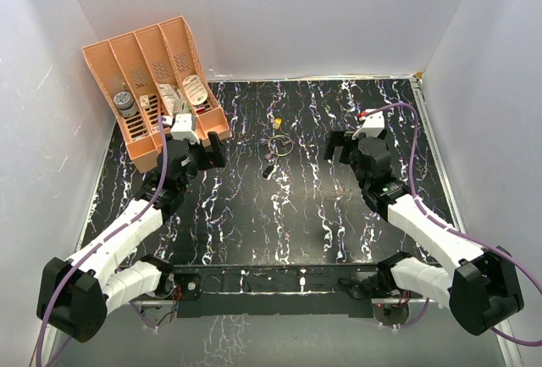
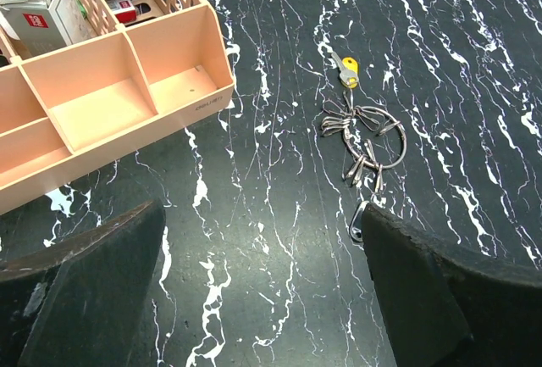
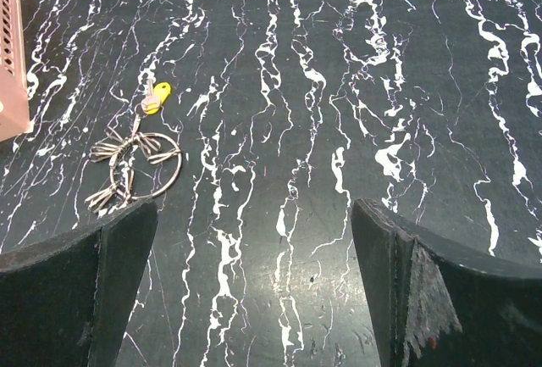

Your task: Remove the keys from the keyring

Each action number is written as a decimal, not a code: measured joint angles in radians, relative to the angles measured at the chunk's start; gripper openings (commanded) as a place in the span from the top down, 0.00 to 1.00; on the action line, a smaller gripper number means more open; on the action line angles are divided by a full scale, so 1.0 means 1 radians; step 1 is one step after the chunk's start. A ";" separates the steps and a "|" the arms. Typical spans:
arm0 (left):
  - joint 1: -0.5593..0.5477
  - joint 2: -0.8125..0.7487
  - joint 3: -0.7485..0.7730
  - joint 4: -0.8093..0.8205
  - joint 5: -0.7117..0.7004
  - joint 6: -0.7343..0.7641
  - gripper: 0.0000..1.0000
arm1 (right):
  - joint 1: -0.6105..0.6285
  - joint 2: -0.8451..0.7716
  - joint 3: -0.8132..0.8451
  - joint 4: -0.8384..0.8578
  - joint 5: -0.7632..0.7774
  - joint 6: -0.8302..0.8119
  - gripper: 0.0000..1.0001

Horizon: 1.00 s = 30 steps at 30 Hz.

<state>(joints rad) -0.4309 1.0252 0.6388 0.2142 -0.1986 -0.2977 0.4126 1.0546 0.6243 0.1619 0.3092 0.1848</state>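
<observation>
The fingers of my right gripper need to close on the keyring's wire clips (image 1: 278,139) (image 3: 153,141), on the side of the loop that faces the yellow key.
The keyring (image 1: 280,144) is a thin silvery loop with several wire clips, lying mid-table. The yellow key (image 1: 277,119) lies just beyond it; I cannot tell if it is attached. The black key (image 1: 268,171) lies at the ring's near side. My left gripper (image 1: 207,148) is open and empty, left of the ring. My right gripper (image 1: 343,147) is open and empty, to its right. The left wrist view shows the ring (image 2: 391,141), the yellow key (image 2: 348,68) and a small silvery loop (image 2: 359,221) at my right finger's edge. The right wrist view shows the ring (image 3: 157,170) and the yellow key (image 3: 157,94).
A peach desk organizer (image 1: 140,134) holding small items stands at the back left, close behind my left gripper; it also shows in the left wrist view (image 2: 127,100) and at the right wrist view's left edge (image 3: 10,62). White walls enclose the black marbled table (image 1: 279,223).
</observation>
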 measured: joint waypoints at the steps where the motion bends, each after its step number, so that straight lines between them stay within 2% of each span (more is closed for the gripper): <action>1: 0.000 0.000 0.000 -0.002 0.000 0.000 0.01 | 0.000 0.000 0.000 0.000 0.002 0.000 0.02; 16: 0.000 0.006 0.004 -0.016 -0.005 0.008 0.01 | 0.000 0.000 0.000 0.000 0.008 -0.001 0.02; 22: 0.000 0.053 0.066 -0.069 0.001 0.028 0.01 | 0.006 0.026 0.035 -0.021 -0.043 -0.019 0.02; 30: 0.000 0.106 0.113 -0.096 0.028 0.051 0.01 | 0.125 0.060 0.153 -0.032 -0.081 -0.095 0.02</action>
<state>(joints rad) -0.4309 1.1309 0.7521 0.1184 -0.1703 -0.2466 0.5373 1.1141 0.7776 0.1299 0.2279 0.0902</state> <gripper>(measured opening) 0.986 0.983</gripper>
